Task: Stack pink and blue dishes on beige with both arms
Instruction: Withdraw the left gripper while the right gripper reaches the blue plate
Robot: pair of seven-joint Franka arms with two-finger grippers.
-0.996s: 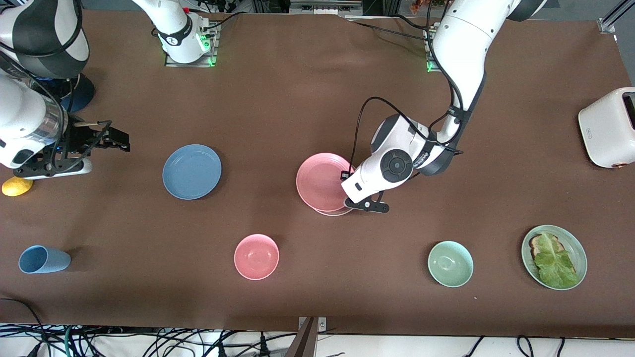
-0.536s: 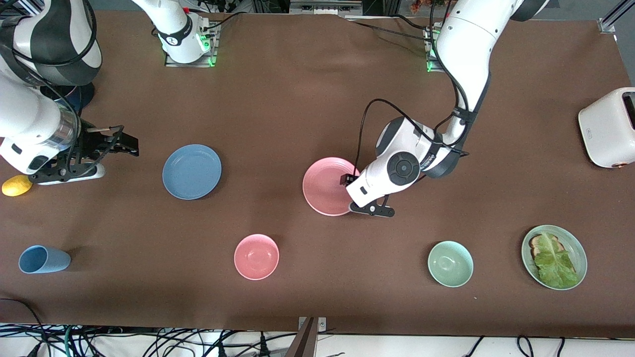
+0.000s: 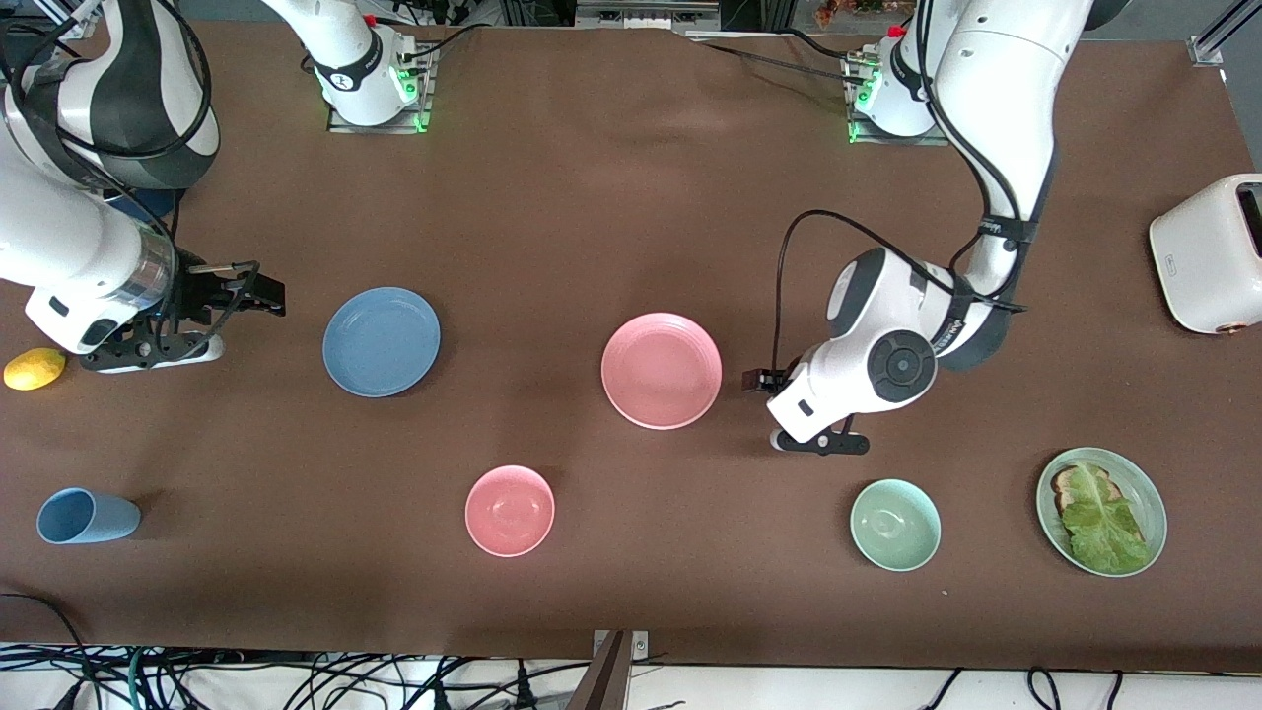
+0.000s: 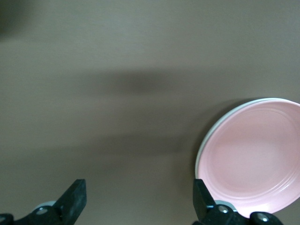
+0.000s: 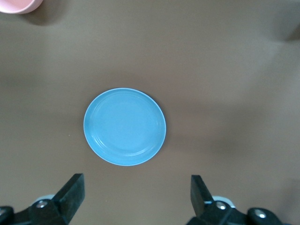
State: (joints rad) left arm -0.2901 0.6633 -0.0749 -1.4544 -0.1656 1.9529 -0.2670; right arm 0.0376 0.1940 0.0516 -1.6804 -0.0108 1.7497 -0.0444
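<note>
I will move my right gripper to the blue plate next and close it on its rim (image 3: 326, 345) (image 5: 163, 140) on the side facing the lemon.
The pink plate (image 3: 662, 371) lies flat on the beige plate in the middle of the table. Of the beige plate only a thin pale rim (image 4: 198, 159) shows under it. My left gripper (image 3: 764, 383) is open and empty, just off the pink plate's edge toward the left arm's end of the table; the left wrist view shows brown table between its fingers (image 4: 77, 197). The blue plate (image 3: 382, 341) lies alone on the table toward the right arm's end. Beside it my right gripper (image 3: 246, 293) hangs open and empty, facing the blue plate (image 5: 124, 126).
A pink bowl (image 3: 510, 510), a green bowl (image 3: 895, 525) and a green plate with toast and lettuce (image 3: 1101, 511) lie nearer the front camera. A blue cup (image 3: 87, 516) and a lemon (image 3: 35, 369) are at the right arm's end, a white toaster (image 3: 1208, 254) at the left arm's end.
The left gripper set the pink plate down on the beige one, let go and drew back toward the left arm's end. The right gripper moved closer to the blue plate.
</note>
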